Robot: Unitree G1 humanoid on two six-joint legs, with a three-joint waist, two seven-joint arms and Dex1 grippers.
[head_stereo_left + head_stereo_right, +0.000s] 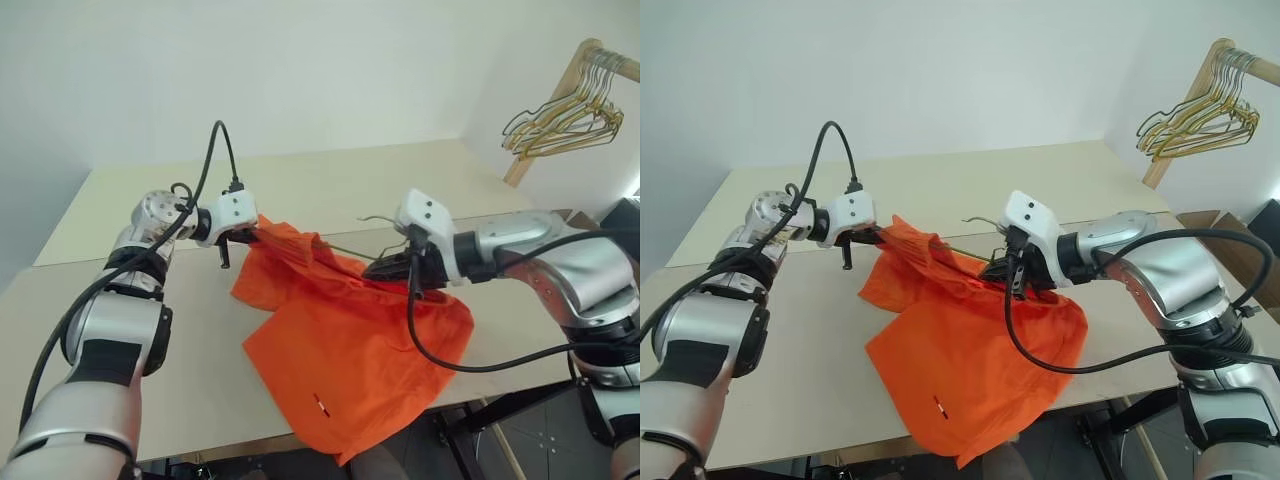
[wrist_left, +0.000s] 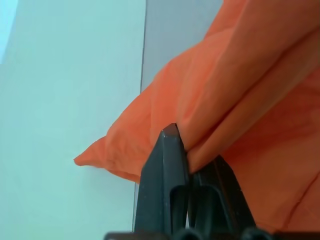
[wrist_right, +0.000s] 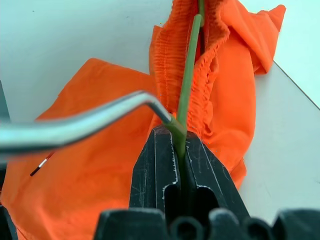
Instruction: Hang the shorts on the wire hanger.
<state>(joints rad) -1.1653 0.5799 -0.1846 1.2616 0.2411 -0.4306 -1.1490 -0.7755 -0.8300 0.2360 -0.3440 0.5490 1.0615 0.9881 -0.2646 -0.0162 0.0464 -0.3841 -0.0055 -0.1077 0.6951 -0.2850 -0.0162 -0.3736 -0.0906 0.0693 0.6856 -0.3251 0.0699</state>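
Note:
Left gripper pinches outer fold past hanger's wire; it should open, take the waistband (image 1: 308,248) around the wire's end.
The bright orange shorts (image 1: 350,350) lie spread over the table's near edge, one leg hanging past it. A tiny white mark (image 1: 321,405) shows near that hem. My left gripper (image 1: 248,233) is shut on a fold of the shorts' upper corner and holds it slightly raised; the left wrist view shows the fabric pinched between its black fingers (image 2: 167,165). My right gripper (image 3: 177,142) is shut on the thin wire hanger (image 3: 90,125) just below its hook (image 1: 375,218). One wire of the hanger runs into the gathered elastic waistband (image 3: 167,55).
A bunch of gold and grey wire hangers (image 1: 565,115) hangs from a wooden rod at the far right. The light table (image 1: 330,180) reaches back to the wall, with a seam across its middle. A cardboard box (image 1: 1230,240) stands right of the table.

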